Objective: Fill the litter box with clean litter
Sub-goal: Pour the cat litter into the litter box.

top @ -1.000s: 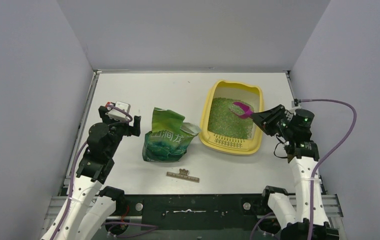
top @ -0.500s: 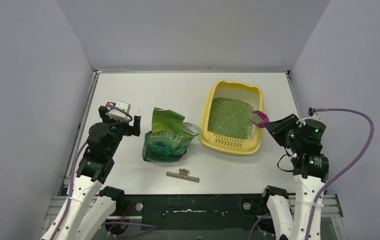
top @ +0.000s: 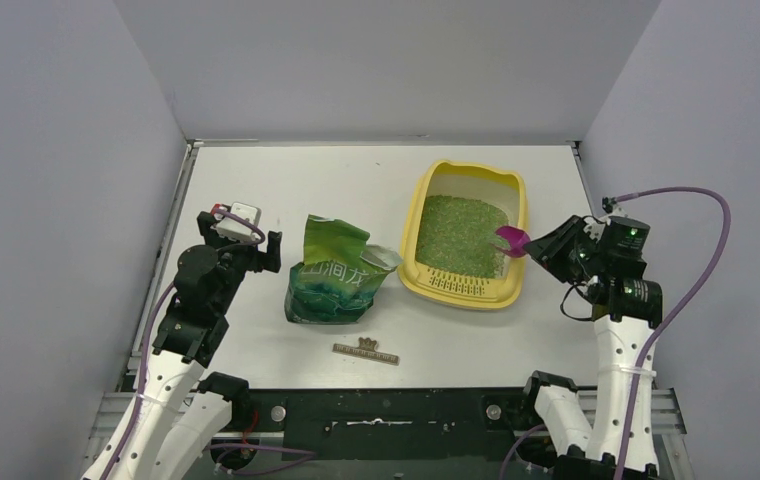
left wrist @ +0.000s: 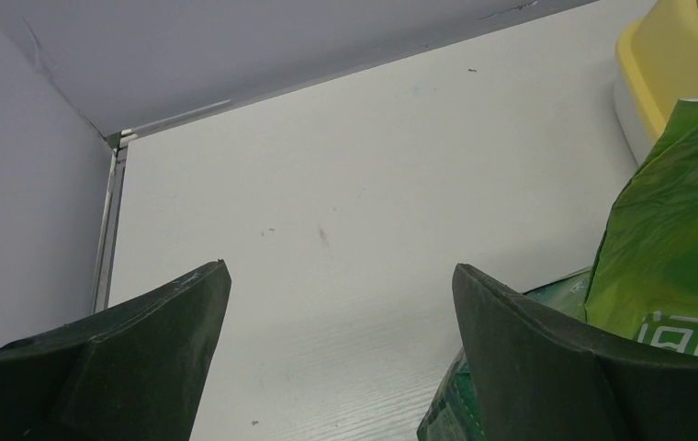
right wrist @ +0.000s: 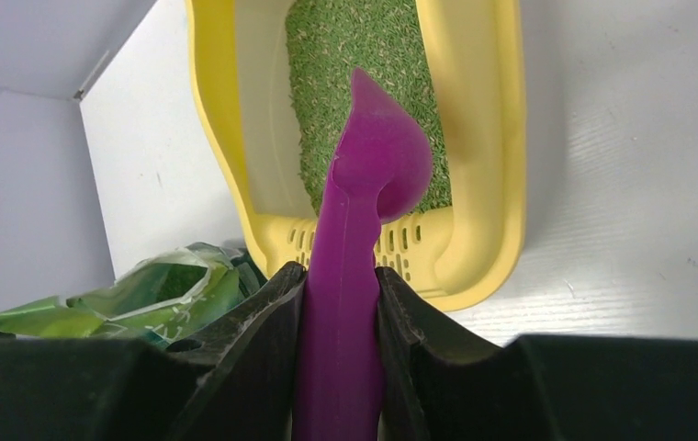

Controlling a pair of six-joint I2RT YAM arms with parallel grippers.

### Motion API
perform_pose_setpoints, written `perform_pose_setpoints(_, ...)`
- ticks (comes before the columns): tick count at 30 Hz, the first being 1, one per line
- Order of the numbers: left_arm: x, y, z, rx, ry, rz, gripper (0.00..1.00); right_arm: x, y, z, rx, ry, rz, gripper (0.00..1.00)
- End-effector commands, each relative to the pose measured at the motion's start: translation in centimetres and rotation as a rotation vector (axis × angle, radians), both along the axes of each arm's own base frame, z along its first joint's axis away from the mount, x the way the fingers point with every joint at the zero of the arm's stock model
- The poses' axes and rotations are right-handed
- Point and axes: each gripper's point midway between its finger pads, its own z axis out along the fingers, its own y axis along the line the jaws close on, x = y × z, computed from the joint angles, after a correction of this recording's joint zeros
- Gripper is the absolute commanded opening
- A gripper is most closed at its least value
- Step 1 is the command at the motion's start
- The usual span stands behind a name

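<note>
Next, my right gripper puts the magenta scoop down on the table before the litter box's slotted end (top: 446, 336), next to the dark strip.
The pale yellow litter box (top: 414, 232) lies right of centre, its floor covered with light-green clean litter (top: 459, 236). My right gripper (top: 548, 248) hovers just outside the box's right rim, shut on the handle of a magenta scoop (top: 512, 239). The scoop's bowl pokes over that rim. In the right wrist view the scoop (right wrist: 364, 211) runs from between my fingers (right wrist: 276, 303) out over the litter (right wrist: 354, 55) and the slotted end of the box (right wrist: 501, 138). My left gripper (top: 266, 250) stands open left of the green bag (top: 331, 275), holding nothing (left wrist: 341, 276).
The green bag (left wrist: 676, 239) is open-topped, slumped between my arms and close to the left gripper's right finger. A small dark strip (top: 367, 350) lies near the front edge. Grey walls close in on three sides.
My right gripper has drawn the scoop back from over the litter to the box's right rim. The left arm and the bag have not moved.
</note>
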Motion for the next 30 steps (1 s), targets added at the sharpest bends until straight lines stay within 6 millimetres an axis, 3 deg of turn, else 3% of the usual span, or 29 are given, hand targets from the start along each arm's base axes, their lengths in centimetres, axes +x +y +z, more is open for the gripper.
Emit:
perform_pose_setpoints(1, 0.3, 0.1, 3.1, -0.029, -0.091, 0.004, 0.9, -0.2, -0.1, 2.8, -0.097, -0.064, 0.068, 0.0)
perform_pose_setpoints(10, 0.4, 0.0, 3.0, -0.028, -0.087, 0.004, 0.9, -2.5, 0.5, 3.1, -0.149, 0.017, 0.144, 0.0)
perform_pose_setpoints(14, 0.5, -0.1, 3.0, -0.028, -0.084, 0.0, 0.9, -1.8, 0.4, 4.3, -0.179, -0.011, 0.162, 0.0)
perform_pose_setpoints(21, 0.4, 0.1, 3.0, -0.024, -0.087, 0.008, 0.9, 0.3, 4.1, 5.5, 0.0, -0.05, 0.327, 0.0)
perform_pose_setpoints(30, 0.4, 0.1, 3.0, -0.022, -0.084, 0.008, 0.9, 0.1, 4.6, 2.2, 0.047, 0.057, 0.315, 0.0)
